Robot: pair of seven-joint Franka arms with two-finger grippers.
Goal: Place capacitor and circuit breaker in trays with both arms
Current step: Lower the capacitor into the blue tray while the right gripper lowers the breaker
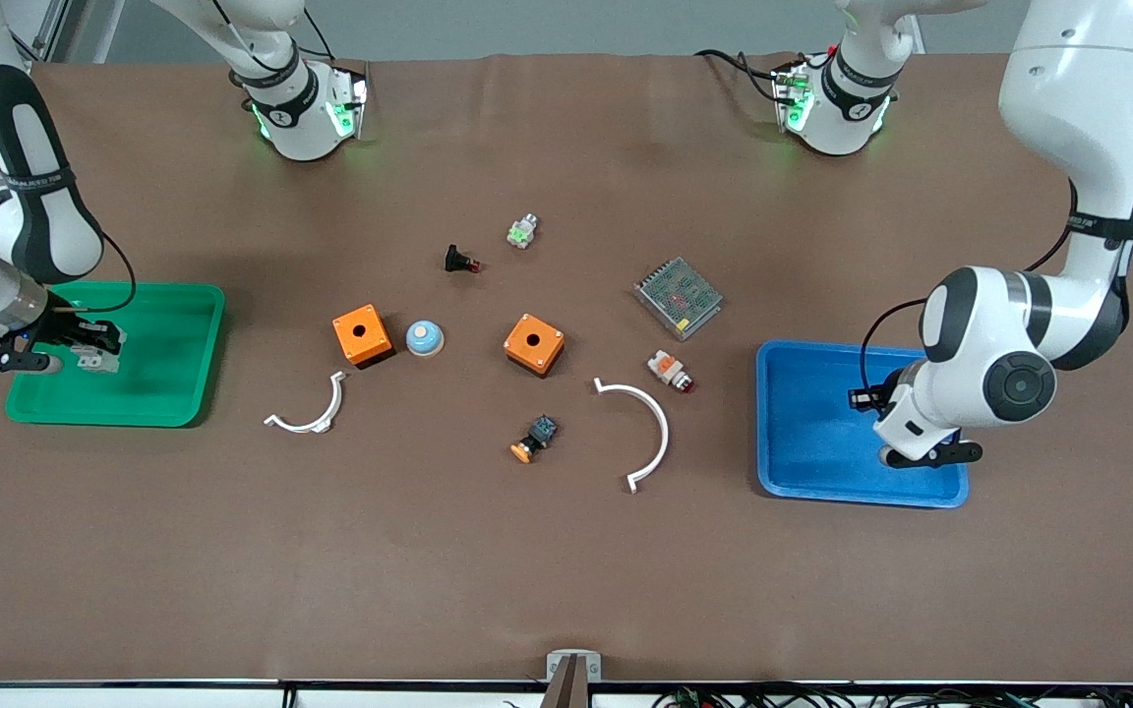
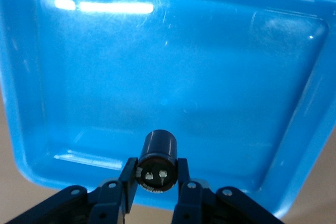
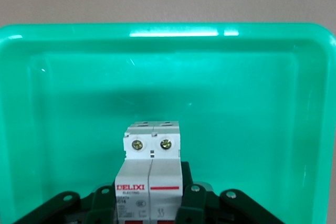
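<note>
The capacitor will come to rest on the middle of the blue tray's bottom (image 1: 858,426) (image 2: 149,103), where I will let go of it with my left gripper. The capacitor now hangs over the blue tray.
The capacitor (image 2: 157,160), a stubby black cylinder with two metal terminals on its end, is pinched between the fingers of my left gripper (image 2: 156,176), which is shut on it. It hangs over the blue tray (image 2: 68,77). In the front view my left gripper (image 1: 866,399) is over the blue tray (image 1: 803,433) at the left arm's end of the table. The circuit breaker (image 3: 151,169), a white-grey block with red markings, is clamped by my right gripper (image 3: 149,195) over the green tray (image 3: 252,103). In the front view my right gripper (image 1: 85,352) is low over the green tray (image 1: 168,344).
Between the trays lie two orange boxes (image 1: 362,334) (image 1: 534,344), a blue-white dome (image 1: 424,338), a black part with a red tip (image 1: 461,262), a green-white part (image 1: 522,231), a metal mesh box (image 1: 678,297), a white-orange push button (image 1: 671,370), an orange-black button (image 1: 535,438) and two white curved strips (image 1: 311,418) (image 1: 647,423).
</note>
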